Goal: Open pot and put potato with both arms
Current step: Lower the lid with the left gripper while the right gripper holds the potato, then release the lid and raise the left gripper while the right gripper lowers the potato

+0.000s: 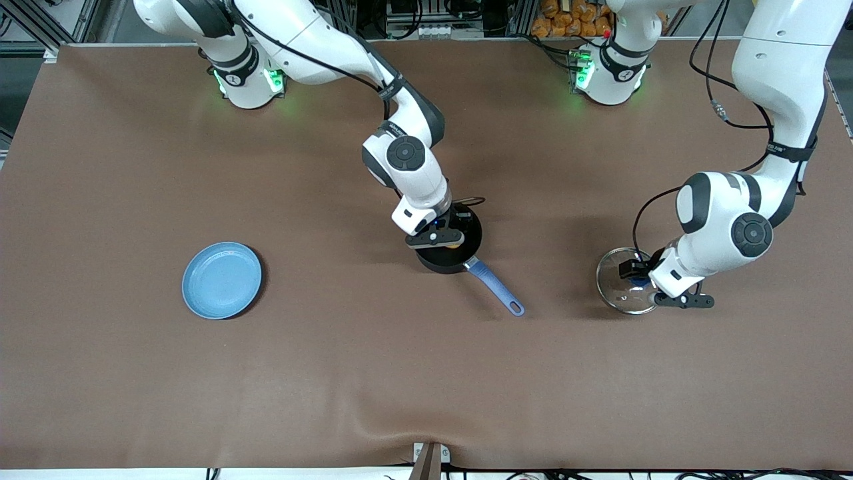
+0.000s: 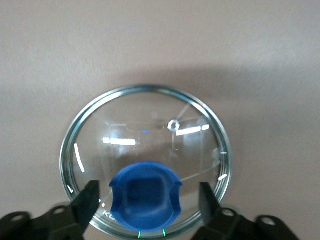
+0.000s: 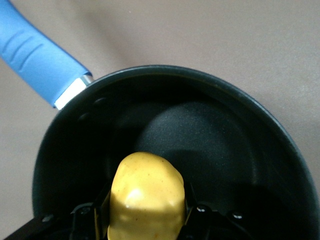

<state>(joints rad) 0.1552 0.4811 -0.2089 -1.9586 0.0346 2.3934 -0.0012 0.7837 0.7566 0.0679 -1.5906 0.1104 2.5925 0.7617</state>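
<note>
My right gripper is to let go of the yellow potato, now low over the pot's opening, on the dark bottom inside the black pot (image 1: 451, 245) (image 3: 155, 195) that has the blue handle.
The black pot (image 1: 440, 262) with a blue handle (image 1: 496, 288) stands open mid-table. My right gripper (image 1: 448, 238) is shut on the yellow potato (image 1: 454, 246) and holds it low over the pot's opening. The right wrist view shows the potato (image 3: 145, 197) between the fingers, above the pot's dark inside (image 3: 215, 135). The glass lid (image 1: 616, 277) lies on the table toward the left arm's end. My left gripper (image 1: 648, 283) is open just above it. In the left wrist view its fingers (image 2: 89, 200) stand on either side of the blue knob (image 2: 145, 195), with gaps.
A flat light-blue plate (image 1: 222, 280) lies toward the right arm's end of the table. The brown table cover (image 1: 373, 373) has a fold at the edge nearest the front camera.
</note>
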